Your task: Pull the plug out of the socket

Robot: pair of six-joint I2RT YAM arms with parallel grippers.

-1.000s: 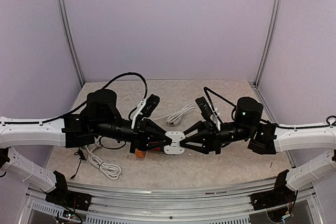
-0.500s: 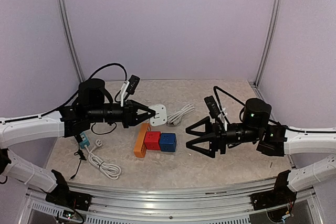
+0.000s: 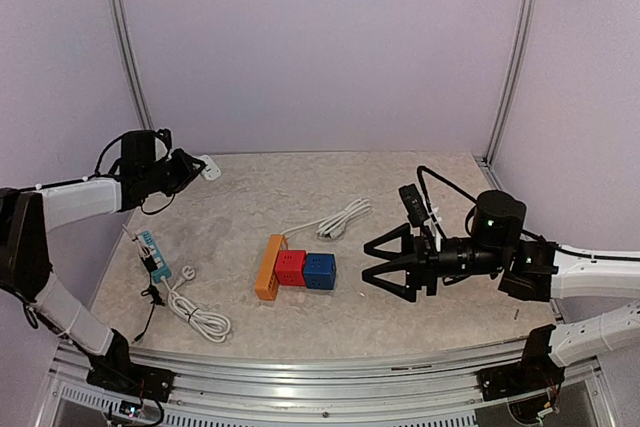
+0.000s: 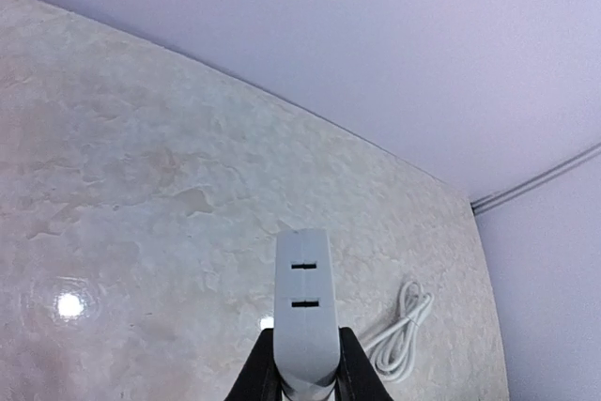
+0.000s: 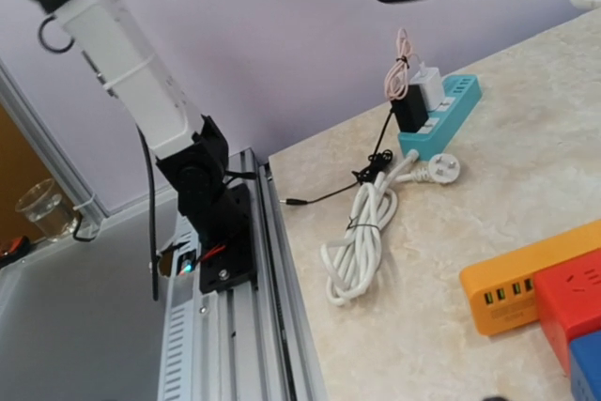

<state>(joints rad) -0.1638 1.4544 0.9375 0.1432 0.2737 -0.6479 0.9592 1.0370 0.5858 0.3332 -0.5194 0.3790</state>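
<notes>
My right gripper goes next to the blue block beside the red block. It should close across its near and far sides [image 3: 321, 272] [image 5: 588, 365].
My left gripper [image 3: 198, 168] is shut on a white plug [image 3: 208, 169] and holds it above the table's far left corner. In the left wrist view the plug [image 4: 302, 298] shows two slots on its face and sits between my black fingers [image 4: 258, 375]. The socket blocks, orange [image 3: 268, 267], red [image 3: 291, 268] and blue [image 3: 319, 271], lie in a row at the table's middle. My right gripper [image 3: 366, 264] is open and empty, just right of the blue block, pointing at it. Its fingers do not show in the right wrist view.
A coiled white cable [image 3: 342, 217] lies behind the blocks. A teal power strip [image 3: 153, 255] with a black adapter plugged in lies at the left, next to another white cable coil [image 3: 197, 314]. Both also show in the right wrist view: the strip [image 5: 441, 110] and the coil [image 5: 362, 241].
My left arm has swung from the table's middle to the far left corner, carrying the white plug away from the blocks. My right gripper has drawn back slightly to the right, still open.
</notes>
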